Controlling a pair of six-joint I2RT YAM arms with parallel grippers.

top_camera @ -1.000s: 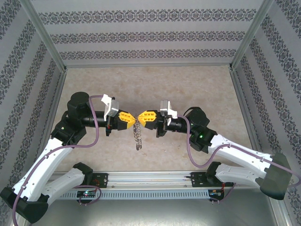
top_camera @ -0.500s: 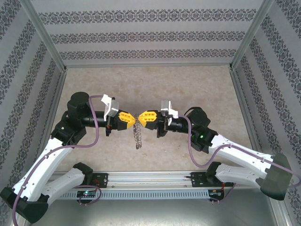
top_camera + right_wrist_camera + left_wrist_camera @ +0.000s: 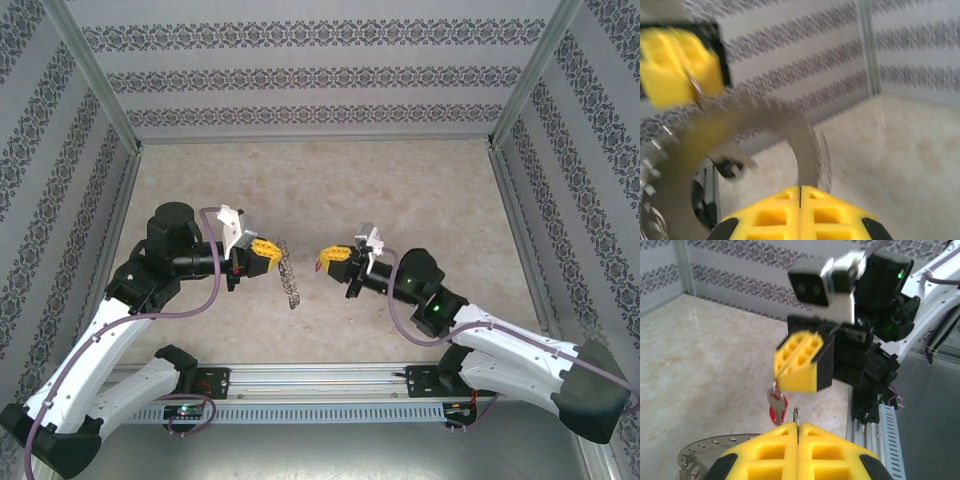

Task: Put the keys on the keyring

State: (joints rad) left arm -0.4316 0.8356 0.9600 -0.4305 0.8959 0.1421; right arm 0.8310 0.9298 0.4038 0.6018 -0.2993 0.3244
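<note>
I need to use my right gripper to set the keys down on the beige table [image 3: 337,299] next to the lower end of the keyring.
In the top view my left gripper [image 3: 276,253] is shut on the top of the keyring [image 3: 289,280], a grey toothed metal ring hanging edge-on from its yellow fingers. In the left wrist view the left gripper [image 3: 798,427] pinches a thin wire loop, and the ring's flat face [image 3: 695,456] shows below left. My right gripper [image 3: 323,262] is shut on the keys [image 3: 320,268] a short gap to the right. The silver key with its red tag [image 3: 777,405] dangles under the right gripper [image 3: 776,381]. The right wrist view has the blurred ring [image 3: 765,125] just past the shut right gripper [image 3: 800,189].
Patterned walls with metal corner posts [image 3: 512,100] enclose the beige table [image 3: 330,180] on three sides. A metal rail [image 3: 320,380] carrying the arm bases runs along the near edge. Purple cables [image 3: 205,290] loop off both arms.
The grippers were nearly tip to tip and have pulled apart. The right one drew back to the right with the keys. The left shifted slightly left, and the ring hangs a little left of before.
</note>
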